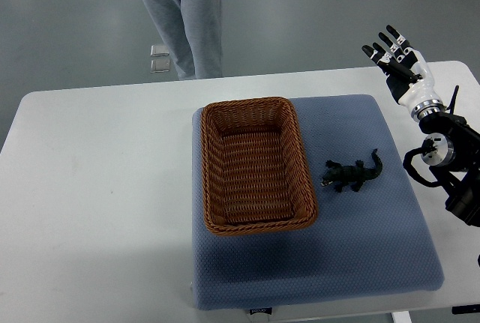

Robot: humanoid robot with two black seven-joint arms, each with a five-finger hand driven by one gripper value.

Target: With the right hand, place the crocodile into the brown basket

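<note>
The robot's right gripper needs to move to the base of the crocodile's tail (pixel 368 173), just behind the crocodile's hind legs, and close there.
A small dark green toy crocodile (pixel 351 175) lies on the blue mat (pixel 360 240), just right of the brown wicker basket (pixel 213 165). The basket holds nothing. My right hand (pixel 397 61) is raised at the table's far right corner, well above and to the right of the crocodile. Its fingers (pixel 385 44) are spread and hold nothing. The right arm comes in along the right edge. My left arm does not show.
The mat lies on a white table (pixel 97 203). A person in grey trousers (pixel 184 19) stands beyond the table's far edge, behind the basket. A small white object (pixel 160 59) sits on the floor near the person's feet.
</note>
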